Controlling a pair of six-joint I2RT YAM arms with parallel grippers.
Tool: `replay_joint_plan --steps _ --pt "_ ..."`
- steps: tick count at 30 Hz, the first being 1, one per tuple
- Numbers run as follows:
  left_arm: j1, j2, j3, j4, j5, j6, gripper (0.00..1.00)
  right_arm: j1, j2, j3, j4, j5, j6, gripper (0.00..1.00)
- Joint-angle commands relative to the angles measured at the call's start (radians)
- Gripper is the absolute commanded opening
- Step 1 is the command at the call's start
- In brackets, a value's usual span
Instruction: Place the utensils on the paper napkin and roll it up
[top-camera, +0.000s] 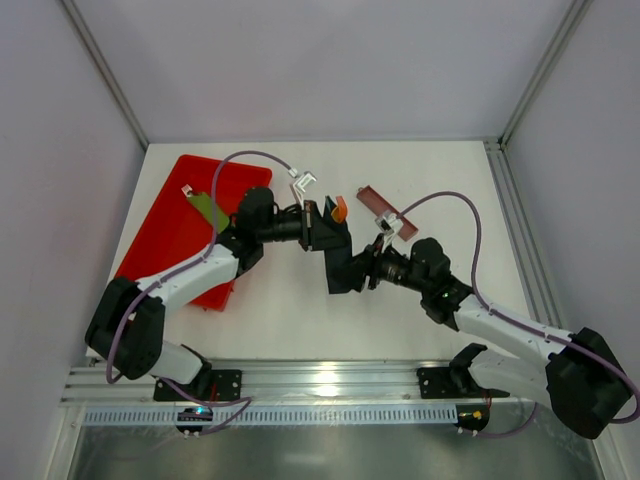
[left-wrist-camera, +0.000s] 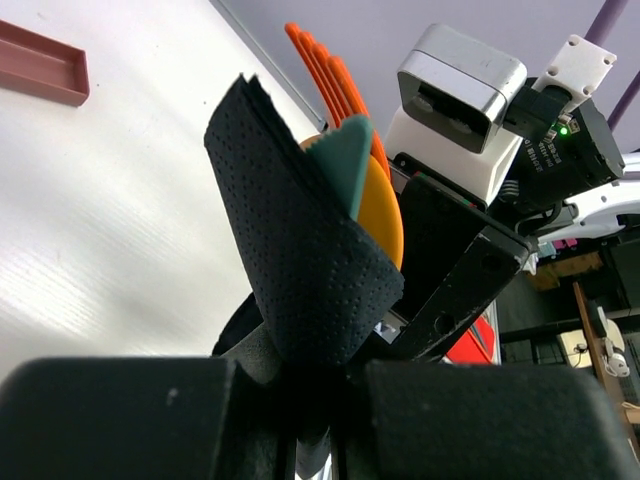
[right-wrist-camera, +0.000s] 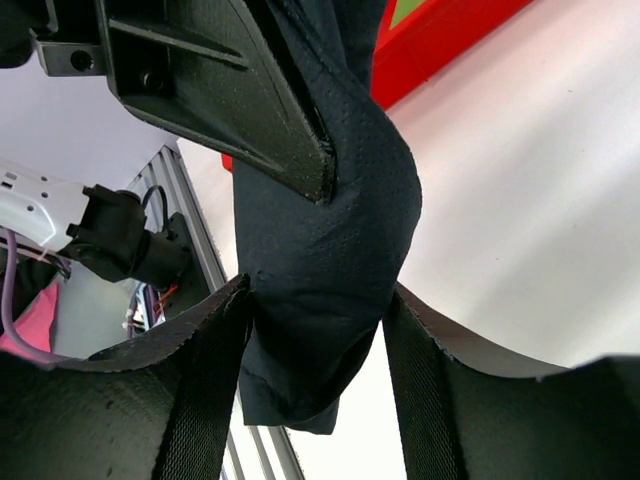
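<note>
My left gripper pinches a narrow napkin fold; it should open, then close around the whole roll (left-wrist-camera: 298, 250) as my right gripper steadies the roll.
The paper napkin (top-camera: 337, 255) is rolled into a black bundle held off the table between both arms. In the left wrist view the napkin (left-wrist-camera: 300, 260) wraps the utensils: orange fork tines (left-wrist-camera: 325, 70), a yellow-orange bowl (left-wrist-camera: 385, 215) and a teal-green tip (left-wrist-camera: 348, 155) stick out of its far end. My left gripper (left-wrist-camera: 320, 400) is shut on the near end of the roll. My right gripper (right-wrist-camera: 315, 330) has both fingers pressed against the sides of the napkin (right-wrist-camera: 320, 220), whose loose lower end hangs between them. An orange utensil end (top-camera: 340, 210) shows from above.
A red tray (top-camera: 175, 225) lies at the left with a green flat piece (top-camera: 210, 210) on it. A long brown tray (top-camera: 388, 213) lies behind the right gripper. Both arms meet mid-table, cables looping above them. The metal rail runs along the near edge.
</note>
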Motion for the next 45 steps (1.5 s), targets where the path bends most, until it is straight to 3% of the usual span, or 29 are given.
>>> replay_joint_plan --steps 1,8,11,14,15,20,27,35,41,45 --pt "-0.004 -0.046 0.006 0.068 0.029 -0.015 0.00 -0.001 0.004 -0.015 0.139 -0.039 0.030 0.57" --pt "-0.004 -0.055 0.004 0.079 0.037 -0.026 0.00 -0.001 -0.033 -0.059 0.202 -0.051 0.050 0.28" --pt "-0.004 -0.052 0.009 0.081 0.040 -0.038 0.10 -0.001 -0.066 -0.075 0.203 -0.045 0.044 0.15" --pt "-0.004 -0.050 0.012 0.090 0.044 -0.053 0.32 -0.001 -0.095 -0.073 0.195 -0.048 0.037 0.04" --pt "-0.004 -0.050 0.012 0.091 0.044 -0.056 0.43 -0.001 -0.109 -0.073 0.194 -0.049 0.034 0.04" --pt "-0.004 -0.046 0.006 0.127 0.058 -0.079 0.60 -0.001 -0.141 -0.063 0.176 -0.055 0.021 0.04" --pt "-0.009 -0.029 -0.014 0.266 0.106 -0.156 0.70 -0.001 -0.134 -0.026 0.157 -0.088 0.026 0.04" --pt "-0.033 -0.006 0.042 0.144 0.106 -0.086 0.65 -0.001 -0.108 0.002 0.166 -0.106 0.043 0.04" --pt "-0.036 -0.009 0.049 0.115 0.089 -0.064 0.47 -0.001 -0.094 0.005 0.163 -0.112 0.043 0.04" --pt "-0.036 -0.008 0.064 0.088 0.089 -0.055 0.22 -0.001 -0.091 0.000 0.157 -0.114 0.043 0.04"
